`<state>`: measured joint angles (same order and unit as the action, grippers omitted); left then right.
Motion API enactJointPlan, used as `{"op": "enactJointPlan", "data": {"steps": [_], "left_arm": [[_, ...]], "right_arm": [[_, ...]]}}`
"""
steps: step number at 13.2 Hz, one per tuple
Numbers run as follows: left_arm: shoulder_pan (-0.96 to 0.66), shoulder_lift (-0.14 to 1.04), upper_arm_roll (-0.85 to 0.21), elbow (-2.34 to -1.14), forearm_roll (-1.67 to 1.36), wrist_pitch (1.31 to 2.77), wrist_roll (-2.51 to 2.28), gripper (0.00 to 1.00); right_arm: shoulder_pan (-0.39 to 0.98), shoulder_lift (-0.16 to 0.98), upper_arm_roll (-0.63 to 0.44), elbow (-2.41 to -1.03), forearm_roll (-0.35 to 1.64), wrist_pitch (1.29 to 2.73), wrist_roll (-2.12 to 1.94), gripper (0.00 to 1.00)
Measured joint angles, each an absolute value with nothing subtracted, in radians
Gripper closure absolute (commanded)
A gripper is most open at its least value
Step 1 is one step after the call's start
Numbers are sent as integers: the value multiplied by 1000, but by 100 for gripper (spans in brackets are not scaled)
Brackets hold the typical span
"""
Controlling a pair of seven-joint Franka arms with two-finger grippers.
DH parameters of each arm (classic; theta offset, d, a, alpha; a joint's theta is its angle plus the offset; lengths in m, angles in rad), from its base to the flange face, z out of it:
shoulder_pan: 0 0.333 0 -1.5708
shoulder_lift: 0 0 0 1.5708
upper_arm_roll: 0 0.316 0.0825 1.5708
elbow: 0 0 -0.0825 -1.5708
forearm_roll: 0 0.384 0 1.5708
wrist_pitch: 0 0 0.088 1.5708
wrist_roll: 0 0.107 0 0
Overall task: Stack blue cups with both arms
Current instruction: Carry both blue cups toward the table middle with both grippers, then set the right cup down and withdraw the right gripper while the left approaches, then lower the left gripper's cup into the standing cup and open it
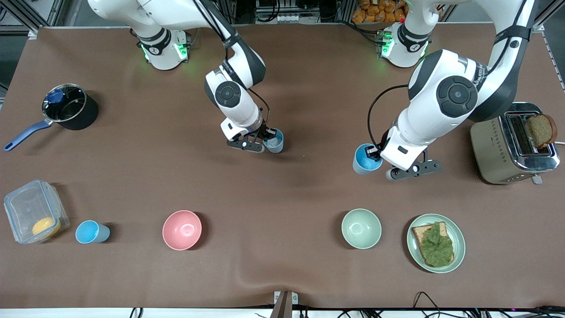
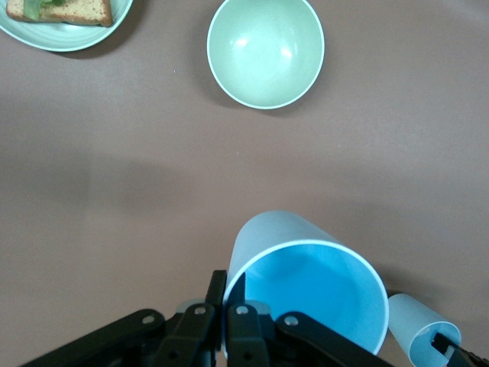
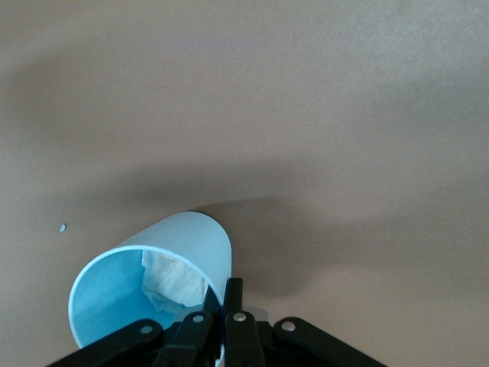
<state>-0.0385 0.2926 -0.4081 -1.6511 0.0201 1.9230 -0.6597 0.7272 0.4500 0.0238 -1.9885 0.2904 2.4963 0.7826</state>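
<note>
The blue cup in my left gripper, now pinched at its rim, will be let go inside the blue cup at my right gripper (image 1: 272, 138) (image 2: 431, 341).
My left gripper (image 1: 373, 153) is shut on the rim of a blue cup (image 1: 364, 164), one finger inside and one outside; it shows large in the left wrist view (image 2: 306, 279), held by that gripper (image 2: 228, 297). My right gripper (image 1: 266, 135) is shut on the rim of a second blue cup (image 1: 276, 144) at mid-table. The right wrist view shows this cup (image 3: 179, 245) with crumpled white paper (image 3: 172, 279) inside, pinched by that gripper (image 3: 223, 300). This cup also shows small in the left wrist view (image 2: 422, 330). A third blue cup (image 1: 91, 232) stands alone near the front camera, beside a plastic container.
A pink bowl (image 1: 182, 229), a pale green bowl (image 1: 361, 228) and a plate with toast and lettuce (image 1: 435, 242) lie nearer the front camera. A clear container (image 1: 34, 217) and a pot (image 1: 69, 107) are toward the right arm's end. A toaster (image 1: 514, 143) is toward the left arm's end.
</note>
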Motion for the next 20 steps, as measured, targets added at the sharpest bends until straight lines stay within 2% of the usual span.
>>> {"op": "enactJointPlan", "data": {"steps": [1, 2, 3, 4, 8, 12, 15, 20], "left_arm": [[-42, 292, -414, -1650, 20, 1923, -689, 100], [-53, 292, -419, -1650, 20, 1923, -718, 100], [-68, 292, -422, -1650, 20, 1923, -746, 100], [-81, 292, -423, -1650, 20, 1922, -765, 100], [-125, 293, -431, -1650, 20, 1922, -864, 100], [-279, 347, -438, -1644, 21, 1927, -1104, 100], [-413, 462, -436, -1583, 67, 1954, -1299, 100], [-503, 612, -431, -1501, 144, 2032, -1457, 100]], "right_arm": [[727, 449, 21, -1984, 290, 2492, 783, 20], [726, 446, 13, -1975, 290, 2477, 783, 17], [725, 437, -2, -1955, 290, 2427, 782, 6], [722, 421, -23, -1927, 290, 2351, 779, 0], [607, 314, -52, -1809, 289, 2078, 700, 0], [310, 142, -61, -1797, 287, 1809, 418, 0], [128, 69, -61, -1793, 286, 1735, 128, 0], [72, 10, -12, -1736, 100, 1672, 75, 0]]}}
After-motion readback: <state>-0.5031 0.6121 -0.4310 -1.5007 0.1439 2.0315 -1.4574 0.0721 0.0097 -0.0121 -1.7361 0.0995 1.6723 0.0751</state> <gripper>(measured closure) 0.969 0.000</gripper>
